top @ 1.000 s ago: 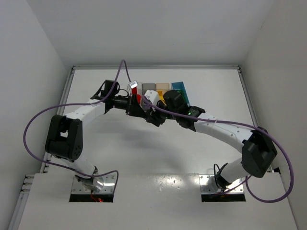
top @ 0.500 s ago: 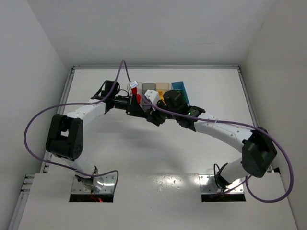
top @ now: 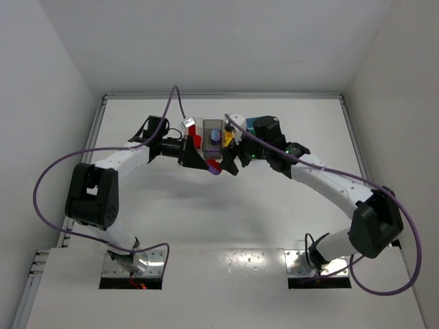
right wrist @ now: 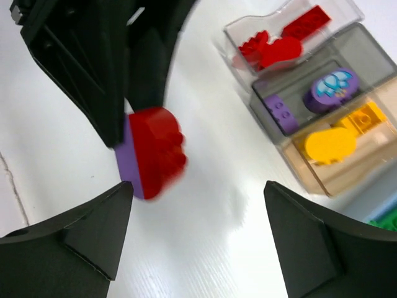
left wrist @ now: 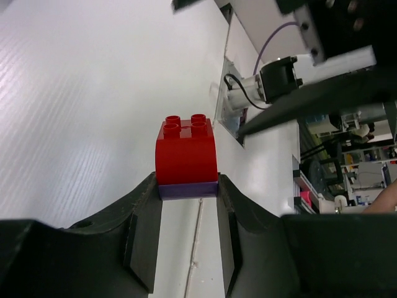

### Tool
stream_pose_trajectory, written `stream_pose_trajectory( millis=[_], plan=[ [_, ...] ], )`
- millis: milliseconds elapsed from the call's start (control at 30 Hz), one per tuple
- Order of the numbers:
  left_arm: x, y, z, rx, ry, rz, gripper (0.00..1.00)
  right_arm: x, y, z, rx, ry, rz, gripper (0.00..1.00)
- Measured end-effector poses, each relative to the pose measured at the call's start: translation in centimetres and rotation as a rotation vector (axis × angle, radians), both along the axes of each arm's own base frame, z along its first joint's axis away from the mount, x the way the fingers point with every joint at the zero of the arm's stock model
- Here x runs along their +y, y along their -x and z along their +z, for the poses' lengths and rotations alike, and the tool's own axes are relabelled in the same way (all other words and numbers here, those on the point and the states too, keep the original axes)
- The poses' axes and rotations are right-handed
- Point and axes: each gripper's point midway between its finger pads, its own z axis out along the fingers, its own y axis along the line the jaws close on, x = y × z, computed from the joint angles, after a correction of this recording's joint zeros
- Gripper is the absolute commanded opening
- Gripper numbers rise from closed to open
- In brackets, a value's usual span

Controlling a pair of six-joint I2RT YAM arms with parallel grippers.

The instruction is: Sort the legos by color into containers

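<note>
I should let go of the purple plate with my left gripper in the smoky grey bin (top: 213,144) with the other purple legos.
My left gripper (left wrist: 186,194) is shut on a stacked pair of legos: a red rounded brick (left wrist: 186,151) on a thin purple plate (left wrist: 188,189), held off the table. The top view shows the pair (top: 214,167) just in front of the containers. Beside it, my right gripper (right wrist: 197,192) stands open and empty, with the pair (right wrist: 155,155) at its left finger. The clear bin (right wrist: 248,25) holds red legos, the smoky grey bin (right wrist: 363,56) purple ones, the tan bin (right wrist: 310,177) yellow ones. The light blue bin (top: 255,122) is partly hidden by my right wrist.
The four bins stand in a row at the back middle of the white table (top: 171,205). Both arms meet just in front of them. A green piece (right wrist: 386,220) shows at the right edge of the right wrist view. Raised rails edge the table.
My right gripper has opened, let go of the brick pair and drawn back to the right, uncovering the grey bin. My left gripper has stayed put, still gripping the pair.
</note>
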Motion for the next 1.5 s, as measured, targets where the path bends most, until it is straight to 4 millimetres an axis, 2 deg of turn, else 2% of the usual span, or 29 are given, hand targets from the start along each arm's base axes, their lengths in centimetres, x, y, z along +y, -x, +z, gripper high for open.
stream_pose_trajectory(
  millis=[133, 267, 333, 400, 533, 633, 733, 900, 967, 1000, 1300, 1367, 1433, 1467, 1500],
  plan=[
    [0.4, 0.1, -0.1, -0.015, 0.002, -0.006, 0.02, -2.5, -0.9, 2.0, 0.037, -0.064, -0.030, 0.86],
    [0.2, 0.8, 0.1, -0.024, 0.023, -0.041, 0.05, -4.2, -1.3, 3.5, 0.185, -0.224, 0.012, 0.85],
    [0.0, 1.4, 0.4, -0.033, 0.045, -0.073, 0.05, -4.3, -0.8, 3.3, 0.314, -0.316, 0.064, 0.85],
    [-0.5, 2.1, 0.8, -0.043, 0.064, -0.110, 0.06, -3.9, -0.4, 2.4, 0.449, -0.390, 0.109, 0.81],
    [-1.7, 3.7, 1.7, -0.077, 0.088, -0.180, 0.06, -2.2, 2.2, 0.7, 0.713, -0.454, 0.232, 0.77],
    [-2.1, 3.9, 2.3, -0.104, 0.096, -0.200, 0.06, -0.9, 3.6, 0.8, 0.828, -0.472, 0.325, 0.75],
    [-2.1, 3.7, 2.7, -0.124, 0.098, -0.201, 0.06, 0.1, 4.1, 1.8, 0.851, -0.481, 0.396, 0.75],
    [-2.2, 3.4, 3.1, -0.148, 0.101, -0.204, 0.06, 0.5, 5.1, 3.2, 0.853, -0.494, 0.485, 0.74],
    [-2.2, 3.5, 3.0, -0.149, 0.102, -0.206, 0.06, 0.6, 5.3, 3.3, 0.852, -0.495, 0.498, 0.70],
    [-2.2, 3.5, 3.1, -0.149, 0.103, -0.207, 0.06, 0.6, 5.3, 3.3, 0.850, -0.495, 0.499, 0.64],
    [-2.3, 3.2, 4.3, -0.172, 0.113, -0.214, 0.06, 1.0, 5.5, 3.3, 0.843, -0.489, 0.508, 0.63],
    [-2.3, 3.1, 4.4, -0.182, 0.115, -0.215, 0.06, 1.1, 5.5, 3.2, 0.843, -0.488, 0.506, 0.59],
    [-2.3, 3.1, 4.4, -0.184, 0.115, -0.215, 0.06, 1.2, 5.4, 3.0, 0.847, -0.487, 0.502, 0.50],
    [-2.3, 3.1, 4.4, -0.185, 0.114, -0.215, 0.06, 1.2, 5.3, 2.8, 0.852, -0.486, 0.498, 0.39],
    [-2.3, 3.1, 4.4, -0.184, 0.115, -0.216, 0.06, 1.2, 5.2, 2.5, 0.851, -0.484, 0.492, 0.32]
  ],
)
